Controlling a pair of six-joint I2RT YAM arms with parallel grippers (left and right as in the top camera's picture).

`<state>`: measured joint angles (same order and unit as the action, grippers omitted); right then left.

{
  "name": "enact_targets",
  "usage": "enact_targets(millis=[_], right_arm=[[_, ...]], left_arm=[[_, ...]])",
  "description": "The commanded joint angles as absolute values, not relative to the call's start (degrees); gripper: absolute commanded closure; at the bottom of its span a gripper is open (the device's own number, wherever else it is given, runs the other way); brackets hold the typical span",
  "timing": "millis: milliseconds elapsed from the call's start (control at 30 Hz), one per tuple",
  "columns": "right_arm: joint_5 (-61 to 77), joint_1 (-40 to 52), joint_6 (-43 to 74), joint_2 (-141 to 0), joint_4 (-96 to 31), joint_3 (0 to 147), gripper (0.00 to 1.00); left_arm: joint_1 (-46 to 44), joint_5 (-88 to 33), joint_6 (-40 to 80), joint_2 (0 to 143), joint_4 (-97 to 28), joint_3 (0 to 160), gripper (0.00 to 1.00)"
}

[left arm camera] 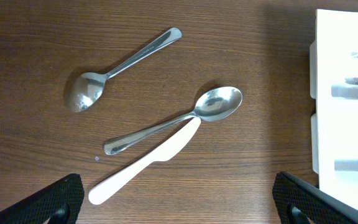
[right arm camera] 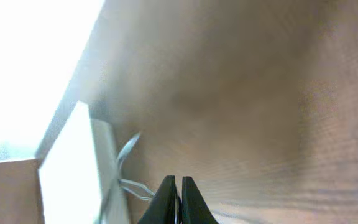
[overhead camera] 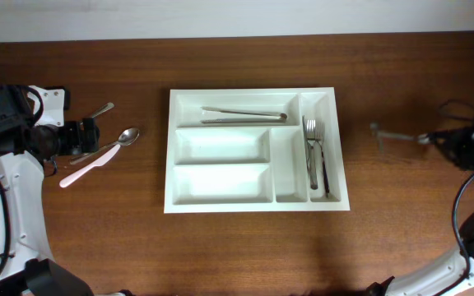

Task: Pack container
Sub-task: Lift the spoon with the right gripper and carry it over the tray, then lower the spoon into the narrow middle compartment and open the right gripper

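The thin metal utensil will go into the empty narrow compartment [overhead camera: 288, 172] beside the forks, where my right gripper will open and let go of it.
The white container [overhead camera: 257, 203] lies at the table's middle. Its top long compartment holds long metal utensils [overhead camera: 243, 114] and its far right narrow compartment holds forks [overhead camera: 314, 152]; the other compartments show nothing in them. Two metal spoons [left arm camera: 173, 121] [left arm camera: 114, 70] and a white plastic knife [left arm camera: 145, 163] lie on the wood left of it. My left gripper [left arm camera: 179, 205] is open and hovers over them. My right gripper [right arm camera: 179, 202] is shut on a thin metal utensil [overhead camera: 389, 134] to the right of the container and holds it pointing toward the container.
The container's edge [left arm camera: 347, 99] shows at the right of the left wrist view. The right wrist view is blurred, with the thin metal utensil at the fingers. The table's far edge [overhead camera: 237, 36] runs along the top.
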<state>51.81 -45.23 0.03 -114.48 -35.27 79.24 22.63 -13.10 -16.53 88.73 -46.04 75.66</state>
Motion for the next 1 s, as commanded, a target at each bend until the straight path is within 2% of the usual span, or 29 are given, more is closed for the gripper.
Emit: enact_targets(millis=[0,500,600,767,967], right_arm=[[58.65,-44.73,2.42,-108.55,-35.16,83.22,0.96],[59.35,-39.11,1.5,-97.78,-40.42,84.66,0.96],[58.24,-36.23,-5.26,-97.78,-47.11,84.66,0.96],[46.76,-28.53,-17.69,-97.8,-59.13,84.66,0.96],[34.98,-16.16,-23.81,-97.86,-58.63,84.66,0.96]], left_arm=[[22.79,-13.74,-17.23,89.14,-45.95,76.75,0.01],[22.79,-13.74,-17.23,89.14,-45.95,76.75,0.01],[22.79,-13.74,-17.23,89.14,-45.95,76.75,0.01],[22.79,-13.74,-17.23,89.14,-45.95,76.75,0.01],[22.79,-13.74,-17.23,89.14,-45.95,76.75,0.01]])
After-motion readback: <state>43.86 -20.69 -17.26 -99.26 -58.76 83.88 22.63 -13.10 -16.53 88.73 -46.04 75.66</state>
